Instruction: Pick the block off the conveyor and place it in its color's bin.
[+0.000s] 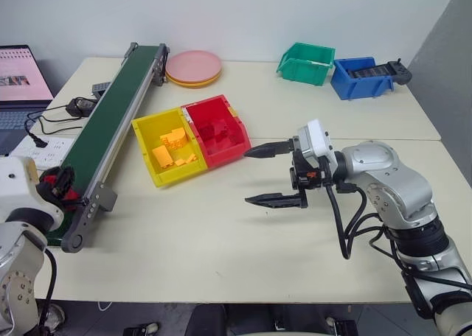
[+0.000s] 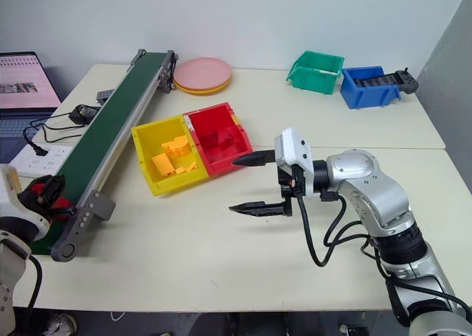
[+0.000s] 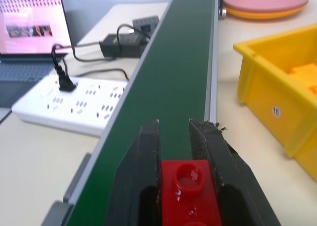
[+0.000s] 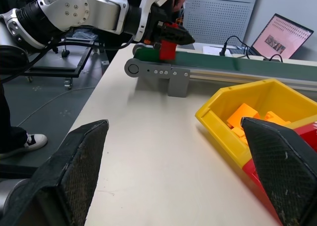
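Observation:
The left gripper should release the red block among the red pieces inside the red bin [image 1: 217, 135].
The red block [image 3: 190, 191] sits upright between the black fingers of my left gripper [image 3: 173, 124], which is shut on it just above the near end of the dark green conveyor [image 1: 110, 122]. The right wrist view shows the same grip, with the block [image 4: 167, 50] hanging over the belt's end roller. The red bin [image 1: 225, 155] stands to the right of the belt, beside a yellow bin [image 1: 177, 175] holding orange pieces. My right gripper [image 1: 248, 176] is open, level above the table, its tips pointing left toward the red bin's front corner.
A stack of pink and orange plates [image 1: 193, 67] lies at the belt's far end. A green bin [image 1: 306, 62] and a blue bin [image 1: 361, 77] stand at the back right. A laptop [image 1: 22, 78], a power strip [image 1: 37, 148] and cables lie left of the belt.

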Tool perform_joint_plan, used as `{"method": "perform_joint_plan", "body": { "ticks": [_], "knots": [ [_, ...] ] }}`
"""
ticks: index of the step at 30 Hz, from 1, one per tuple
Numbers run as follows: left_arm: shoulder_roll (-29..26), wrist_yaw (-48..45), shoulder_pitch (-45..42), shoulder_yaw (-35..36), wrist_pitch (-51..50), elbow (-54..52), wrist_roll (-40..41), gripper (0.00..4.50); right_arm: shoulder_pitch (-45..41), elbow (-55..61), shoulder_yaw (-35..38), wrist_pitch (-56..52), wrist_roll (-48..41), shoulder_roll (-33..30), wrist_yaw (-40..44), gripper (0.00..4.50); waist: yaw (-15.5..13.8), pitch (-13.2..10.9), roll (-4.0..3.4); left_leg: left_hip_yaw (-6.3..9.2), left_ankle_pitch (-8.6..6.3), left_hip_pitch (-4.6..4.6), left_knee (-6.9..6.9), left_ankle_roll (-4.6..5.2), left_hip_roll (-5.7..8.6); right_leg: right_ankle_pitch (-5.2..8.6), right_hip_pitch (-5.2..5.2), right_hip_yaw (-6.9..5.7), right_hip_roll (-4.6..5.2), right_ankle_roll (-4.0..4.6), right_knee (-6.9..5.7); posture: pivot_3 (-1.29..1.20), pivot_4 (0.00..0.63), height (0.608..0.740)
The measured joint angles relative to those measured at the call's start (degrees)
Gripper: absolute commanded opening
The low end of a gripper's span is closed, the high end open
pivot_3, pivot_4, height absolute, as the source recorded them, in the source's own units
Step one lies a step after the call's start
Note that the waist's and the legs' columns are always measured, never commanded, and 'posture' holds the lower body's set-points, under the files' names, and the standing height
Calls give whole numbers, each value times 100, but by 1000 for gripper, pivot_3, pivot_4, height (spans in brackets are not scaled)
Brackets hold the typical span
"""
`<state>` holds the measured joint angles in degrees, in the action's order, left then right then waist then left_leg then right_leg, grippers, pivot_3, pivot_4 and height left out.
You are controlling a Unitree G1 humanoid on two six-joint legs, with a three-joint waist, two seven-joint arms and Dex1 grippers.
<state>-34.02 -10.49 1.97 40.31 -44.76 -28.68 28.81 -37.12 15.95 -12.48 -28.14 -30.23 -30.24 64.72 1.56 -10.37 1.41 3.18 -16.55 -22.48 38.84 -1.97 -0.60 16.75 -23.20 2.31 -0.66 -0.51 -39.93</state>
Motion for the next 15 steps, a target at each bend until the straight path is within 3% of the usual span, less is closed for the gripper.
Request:
{"method": "perform_joint_plan", "body": {
  "ticks": [15],
  "knots": [
    [-483,-448,-799,-720,-302,-170,295,533,-6,91,24,-55,-7,-109,-129,4500,-13,0,0,4,0,-4,0,-1,1,0,0,-4,0,0,1,0,150,740]
  ]
}}
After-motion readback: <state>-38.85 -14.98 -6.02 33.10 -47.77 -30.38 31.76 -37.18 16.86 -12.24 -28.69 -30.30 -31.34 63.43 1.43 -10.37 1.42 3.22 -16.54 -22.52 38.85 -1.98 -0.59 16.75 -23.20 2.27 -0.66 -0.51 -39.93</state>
